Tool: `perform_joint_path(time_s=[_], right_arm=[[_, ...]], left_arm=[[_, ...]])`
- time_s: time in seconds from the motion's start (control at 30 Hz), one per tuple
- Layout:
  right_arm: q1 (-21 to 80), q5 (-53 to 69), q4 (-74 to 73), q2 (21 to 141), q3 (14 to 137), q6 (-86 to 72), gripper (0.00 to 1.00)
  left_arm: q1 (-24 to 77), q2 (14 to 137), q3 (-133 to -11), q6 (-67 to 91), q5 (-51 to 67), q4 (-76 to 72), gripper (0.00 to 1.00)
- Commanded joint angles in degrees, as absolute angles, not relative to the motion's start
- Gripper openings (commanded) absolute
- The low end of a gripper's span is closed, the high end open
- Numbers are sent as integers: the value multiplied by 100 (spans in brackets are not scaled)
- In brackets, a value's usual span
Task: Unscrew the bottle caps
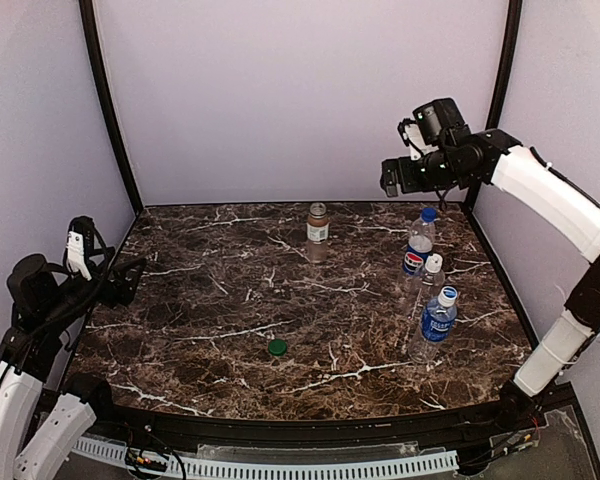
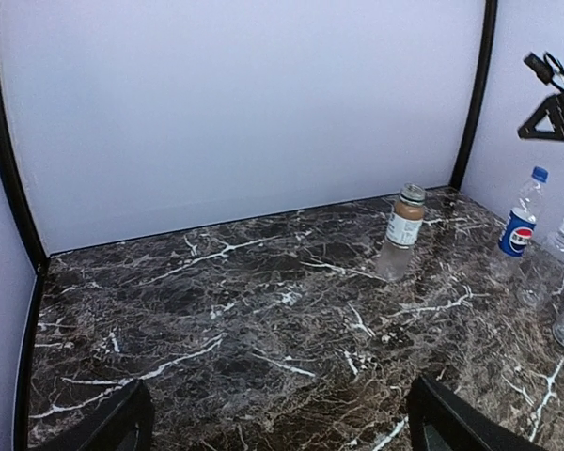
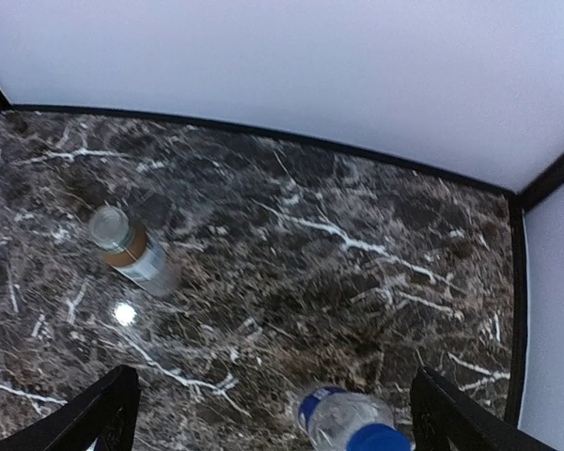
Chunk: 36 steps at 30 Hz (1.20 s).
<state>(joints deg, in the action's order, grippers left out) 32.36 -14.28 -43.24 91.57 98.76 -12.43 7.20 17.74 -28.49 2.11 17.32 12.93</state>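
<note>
I should move my right gripper down to the dark blue cap (image 1: 428, 214) (image 3: 377, 439) of the Pepsi bottle next and close it there.
The brown-filled bottle (image 1: 318, 232) stands uncapped at the back middle, its mouth bare (image 3: 110, 227). Its green cap (image 1: 277, 347) lies alone on the marble table (image 1: 200, 300) near the front. At the right stand the Pepsi bottle (image 1: 417, 250) with a dark blue cap (image 1: 429, 214), a plain clear bottle (image 1: 432, 280) with a white cap (image 1: 434, 263), and a blue-label bottle (image 1: 438, 322) with a white, blue-marked cap (image 1: 447, 296). My left gripper (image 1: 130, 282) hangs open over the table's left edge, holding nothing. My right gripper (image 1: 390, 180) is open, high above the Pepsi bottle (image 3: 352, 418).
Black frame posts (image 1: 108, 110) and pale walls close in the table on three sides. The right arm's white links (image 1: 560, 200) arch over the right edge. The right gripper (image 2: 550, 117) shows in the left wrist view, above the bottles.
</note>
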Motion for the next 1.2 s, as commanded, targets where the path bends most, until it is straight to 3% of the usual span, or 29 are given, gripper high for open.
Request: perform_joint_path(time_s=[0.0, 0.27, 0.47, 0.73, 0.93, 0.97, 1.17], right_arm=[[2925, -1852, -5269, 9078, 9351, -1625, 97], [2567, -1283, -5076, 9053, 9054, -1550, 79], [2488, -1386, -5056, 9123, 9000, -1590, 58], [2478, -1563, -5133, 9106, 8807, -1627, 44], [2486, -1722, -5133, 9076, 8927, -1500, 3], [2487, -1756, -5141, 9061, 8986, -1452, 0], [2691, -2606, -5221, 8836, 9793, -1285, 0]], left_arm=[[391, 1486, -2456, 741, 1448, 780, 94], [75, 1057, -1832, 531, 1812, 571, 93], [53, 939, -1740, 338, 1890, 677, 93], [53, 956, -1749, 377, 1959, 650, 92], [53, 967, -1778, 388, 1949, 651, 92], [53, 973, -1787, 394, 1954, 648, 92], [53, 1016, -1998, 129, 2225, 635, 92]])
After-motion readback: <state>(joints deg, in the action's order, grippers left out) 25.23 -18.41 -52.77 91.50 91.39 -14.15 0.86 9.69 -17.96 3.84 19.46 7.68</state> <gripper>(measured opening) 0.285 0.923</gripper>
